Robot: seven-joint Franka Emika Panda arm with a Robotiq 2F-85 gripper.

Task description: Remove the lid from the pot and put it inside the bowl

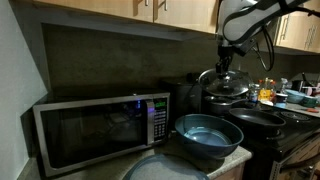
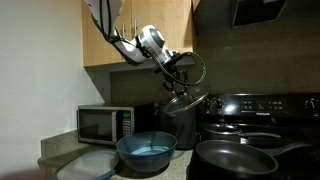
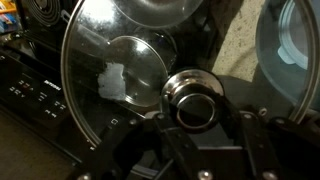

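The robot's gripper needs to release the lid in the middle of the blue bowl [image 1: 207, 134] [image 3: 304, 36] beside the microwave. The lid is tilted just above the dark pot.
My gripper [image 1: 226, 66] is shut on the knob of the lid [image 1: 229, 86], a round shiny lid with a see-through dome. It holds the lid tilted, just above the dark pot [image 1: 222, 102] at the back of the stove. In an exterior view the gripper [image 2: 172, 64] carries the lid [image 2: 191, 72] clear of the pot [image 2: 184, 116]. The blue bowl [image 1: 206, 132] stands on the counter in front of the pot with a pale blue round lid inside it, also in an exterior view [image 2: 147, 150]. In the wrist view the jaws [image 3: 196, 102] clamp the knob and the lid [image 3: 112, 52] fills the frame.
A microwave [image 1: 95, 125] stands on the counter beside the bowl. A wide shallow dark pan [image 1: 262, 124] sits on the stove, near the front in an exterior view [image 2: 236, 160]. A pale grey disc [image 1: 165, 168] lies at the counter's front. Wall cabinets hang overhead.
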